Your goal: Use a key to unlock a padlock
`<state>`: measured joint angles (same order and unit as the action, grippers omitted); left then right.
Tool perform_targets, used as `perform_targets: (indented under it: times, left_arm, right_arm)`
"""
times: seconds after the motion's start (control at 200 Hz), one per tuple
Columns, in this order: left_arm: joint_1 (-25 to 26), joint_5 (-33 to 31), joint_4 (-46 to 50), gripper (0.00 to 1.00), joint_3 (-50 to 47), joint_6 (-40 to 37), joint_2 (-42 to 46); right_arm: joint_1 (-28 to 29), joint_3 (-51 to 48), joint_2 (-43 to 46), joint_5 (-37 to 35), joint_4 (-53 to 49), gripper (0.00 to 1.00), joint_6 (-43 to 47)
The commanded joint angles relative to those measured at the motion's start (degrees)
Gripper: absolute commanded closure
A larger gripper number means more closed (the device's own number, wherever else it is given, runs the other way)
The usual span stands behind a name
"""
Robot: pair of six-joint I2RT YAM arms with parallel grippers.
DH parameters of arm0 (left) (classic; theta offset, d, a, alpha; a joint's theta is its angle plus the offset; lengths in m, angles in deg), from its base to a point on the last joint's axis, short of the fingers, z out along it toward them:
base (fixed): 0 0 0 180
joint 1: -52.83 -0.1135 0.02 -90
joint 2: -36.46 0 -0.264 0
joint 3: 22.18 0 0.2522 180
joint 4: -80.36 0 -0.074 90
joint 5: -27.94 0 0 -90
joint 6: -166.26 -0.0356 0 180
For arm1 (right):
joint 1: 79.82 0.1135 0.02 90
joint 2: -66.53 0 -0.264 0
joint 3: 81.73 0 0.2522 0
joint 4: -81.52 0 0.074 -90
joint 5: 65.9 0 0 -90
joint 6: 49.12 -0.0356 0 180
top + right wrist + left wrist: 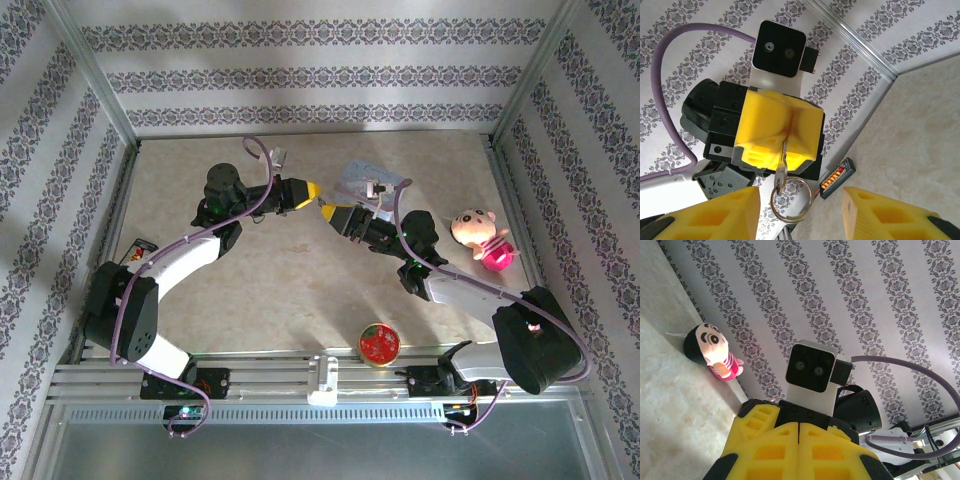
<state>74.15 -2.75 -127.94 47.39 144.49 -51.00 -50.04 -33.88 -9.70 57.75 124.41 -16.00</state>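
My right gripper should move in and take the key's head (780, 181), as it is around the ring while my left gripper grips the key's blade.
My left gripper (313, 191) is shut on the key (782, 165). In the right wrist view its yellow fingers (765, 125) clamp the thin grey blade, and a silvery ring (790, 197) hangs from the key's head. My right gripper (800, 195) is open, with one fingertip on either side of the ring and touching nothing. From above, the two grippers meet tip to tip over the middle of the table, the right gripper (336, 214) just below and right of the left. The right gripper's camera (378, 187) sits over the pastel tin (360, 178).
A plush doll (483, 238) in pink sits at the right edge. A round red-and-gold tin (379, 343) lies near the front rail. A small black device with orange lights (140, 247) rests at the left wall. Patterned walls enclose the table (290, 290).
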Motion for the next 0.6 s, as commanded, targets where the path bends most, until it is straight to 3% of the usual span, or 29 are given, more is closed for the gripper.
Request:
perform_targets:
  times: [0.0, 0.595]
  left_arm:
    - [0.5, 0.2, -2.8, 1.00, -0.1, -0.2, 0.5]
    - [0.4, 0.8, -1.6, 1.00, 0.1, -0.6, 1.0]
  right_arm:
    - [0.2, 0.6, 0.4, -0.8, 3.6, 0.50, 0.0]
    - [0.6, 5.2, -3.3, 1.0, 3.7, 0.59, 0.0]
